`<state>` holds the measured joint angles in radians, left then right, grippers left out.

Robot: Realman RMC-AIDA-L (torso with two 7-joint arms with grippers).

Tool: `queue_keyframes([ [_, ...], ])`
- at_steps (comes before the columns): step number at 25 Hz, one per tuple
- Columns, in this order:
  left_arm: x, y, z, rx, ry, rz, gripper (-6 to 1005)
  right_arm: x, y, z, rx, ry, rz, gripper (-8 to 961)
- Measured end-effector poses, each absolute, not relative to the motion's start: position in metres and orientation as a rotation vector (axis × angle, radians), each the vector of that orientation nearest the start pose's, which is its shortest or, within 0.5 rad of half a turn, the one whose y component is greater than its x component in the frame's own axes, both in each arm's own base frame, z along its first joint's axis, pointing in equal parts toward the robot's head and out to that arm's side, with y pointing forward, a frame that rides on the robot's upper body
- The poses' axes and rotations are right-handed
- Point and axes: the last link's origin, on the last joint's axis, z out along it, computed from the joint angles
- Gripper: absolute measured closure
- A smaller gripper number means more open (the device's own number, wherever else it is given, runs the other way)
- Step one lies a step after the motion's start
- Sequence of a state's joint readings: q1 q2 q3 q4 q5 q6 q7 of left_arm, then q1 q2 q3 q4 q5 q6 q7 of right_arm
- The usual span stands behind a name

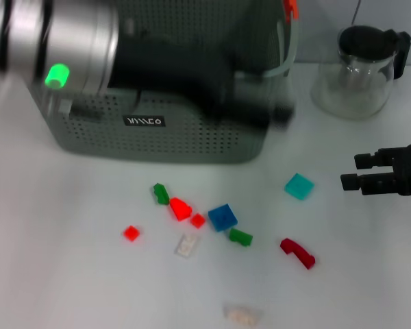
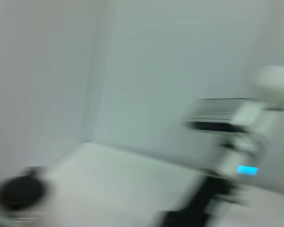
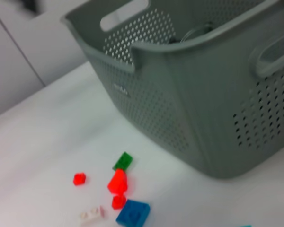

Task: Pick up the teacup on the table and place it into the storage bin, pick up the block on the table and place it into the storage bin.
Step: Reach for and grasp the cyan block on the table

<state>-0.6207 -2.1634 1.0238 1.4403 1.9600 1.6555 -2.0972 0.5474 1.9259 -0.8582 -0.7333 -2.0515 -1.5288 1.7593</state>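
Next, my right gripper should grab the sides of the teal block (image 1: 301, 186) (image 3: 246, 226), which lies between the blue block and the glass teapot.
The grey perforated storage bin (image 1: 157, 140) stands at the back of the white table; it also fills the right wrist view (image 3: 203, 99). My left arm reaches over the bin, its gripper (image 1: 264, 103) smeared near the bin's right end. A clear curved rim (image 3: 195, 32) shows inside the bin; I cannot tell whether it is the teacup. Blocks lie in front of the bin: teal (image 1: 299, 186), blue (image 1: 222, 216), red (image 1: 180, 208), green (image 1: 161, 193). My right gripper (image 1: 351, 172) is open and empty, to the right of the teal block.
A glass teapot (image 1: 359, 72) with a black lid stands at the back right. More small blocks lie nearby: red (image 1: 131, 233), white (image 1: 186, 245), green (image 1: 240, 237), dark red (image 1: 298, 252), white (image 1: 242, 314). An orange clip (image 1: 291, 8) sits on the bin's rim.
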Motion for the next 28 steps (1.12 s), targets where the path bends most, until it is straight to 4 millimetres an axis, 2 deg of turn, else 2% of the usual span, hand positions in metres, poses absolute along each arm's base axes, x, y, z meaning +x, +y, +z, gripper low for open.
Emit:
queue_keyframes([
  [2,-0.097,0.330,0.038,-2.980,-0.369,-0.654,157,0.277,0.352,0.048,-2.745,0.924,0.343,204],
  [3,-0.097,0.330,0.038,-2.980,-0.369,-0.654,156,0.277,0.353,0.047,-2.752,0.922,0.323,200],
  [4,-0.118,0.318,0.031,-3.008,-0.383,-0.743,155,0.276,0.354,0.046,-2.759,0.917,0.305,197],
  [9,-0.167,0.307,0.011,-2.961,-0.457,-0.907,149,0.270,0.366,0.035,-2.756,0.887,0.196,193],
  [13,-0.197,0.294,0.001,-2.903,-0.346,-0.973,145,0.263,0.376,0.019,-2.751,0.840,0.109,193],
  [19,-0.220,0.280,-0.009,-2.851,-0.152,-0.938,149,0.249,0.392,-0.005,-2.735,0.733,-0.021,194],
  [28,-0.234,0.277,-0.020,-2.904,-0.166,-0.806,151,0.239,0.399,-0.032,-2.722,0.667,-0.150,194],
])
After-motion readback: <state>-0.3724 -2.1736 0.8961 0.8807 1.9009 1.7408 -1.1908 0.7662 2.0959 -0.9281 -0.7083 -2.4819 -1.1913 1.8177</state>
